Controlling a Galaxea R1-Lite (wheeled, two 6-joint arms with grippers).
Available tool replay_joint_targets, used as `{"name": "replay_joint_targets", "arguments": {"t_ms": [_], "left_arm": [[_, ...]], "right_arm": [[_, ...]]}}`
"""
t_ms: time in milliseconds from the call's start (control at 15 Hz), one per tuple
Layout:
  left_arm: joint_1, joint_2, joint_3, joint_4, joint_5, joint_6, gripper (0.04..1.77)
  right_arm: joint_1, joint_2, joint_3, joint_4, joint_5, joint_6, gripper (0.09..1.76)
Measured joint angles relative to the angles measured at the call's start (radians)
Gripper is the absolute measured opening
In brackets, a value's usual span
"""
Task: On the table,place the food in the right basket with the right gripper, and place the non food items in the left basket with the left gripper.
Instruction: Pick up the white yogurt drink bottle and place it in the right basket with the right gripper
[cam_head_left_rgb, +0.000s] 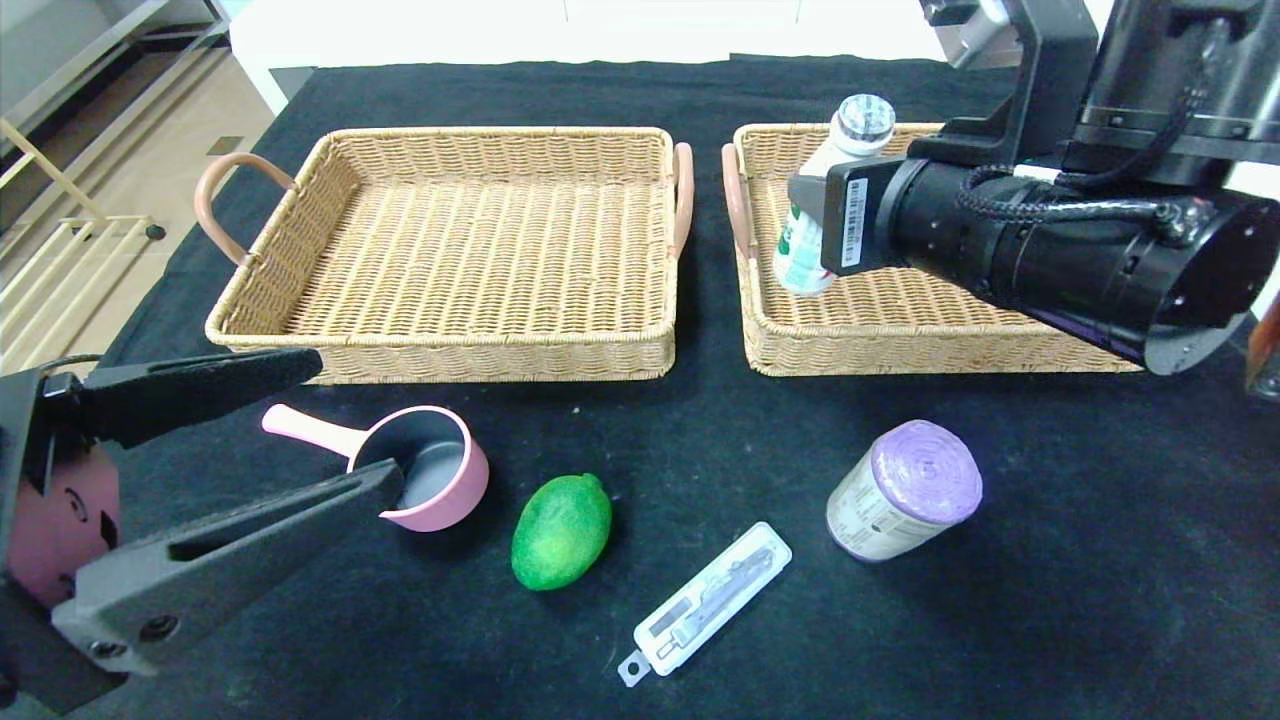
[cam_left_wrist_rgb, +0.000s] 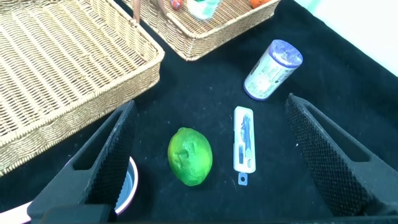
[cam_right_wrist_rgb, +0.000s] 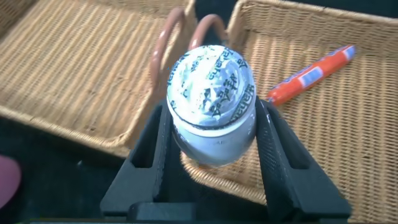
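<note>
The white drink bottle, now held tilted over that basket, will go in the orange tube's basket, standing at the front corner (cam_head_left_rgb: 786, 302) (cam_right_wrist_rgb: 222, 135) beside its pink handle, placed there by my right gripper.
My right gripper (cam_right_wrist_rgb: 212, 113) is shut on a white drink bottle (cam_head_left_rgb: 812, 215) with a printed foil lid (cam_right_wrist_rgb: 211, 84), holding it tilted over the left part of the right basket (cam_head_left_rgb: 850, 352). An orange tube (cam_right_wrist_rgb: 311, 74) lies in that basket. The left basket (cam_head_left_rgb: 450, 345) holds nothing. My left gripper (cam_head_left_rgb: 350, 420) hangs open well above the table's front left, higher than a pink pot (cam_head_left_rgb: 440, 482). In front of the baskets lie a green lime (cam_head_left_rgb: 560, 530), a flat clear blister pack (cam_head_left_rgb: 712, 598) and a purple-topped roll (cam_head_left_rgb: 905, 490).
The black table (cam_head_left_rgb: 1100, 560) reaches the front edge of view. Both baskets' pink handles (cam_head_left_rgb: 683, 195) nearly meet in the gap between them. A light floor and a wooden rack lie off the table's left side.
</note>
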Motion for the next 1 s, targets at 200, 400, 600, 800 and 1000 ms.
{"name": "replay_joint_targets", "arguments": {"t_ms": [200,400,600,800,1000], "left_arm": [[0.0,0.0,0.0,-0.001,0.0,0.001,1.72],[0.001,-0.001,-0.001,-0.003,0.0,0.001,1.72],[0.001,-0.003,-0.002,-0.003,0.0,0.003,1.72],[0.001,-0.003,-0.002,-0.003,0.0,0.003,1.72],[0.003,-0.004,-0.002,-0.004,0.0,0.003,1.72]], "right_arm": [[-0.035,0.046,-0.053,-0.004,0.007,0.001,0.87],[-0.069,0.106,-0.107,-0.007,0.008,0.01,0.87],[-0.094,0.158,-0.144,-0.021,0.008,0.024,0.87],[-0.108,0.193,-0.156,-0.033,0.01,0.024,0.87],[-0.11,0.21,-0.157,-0.039,0.009,0.024,0.87]]}}
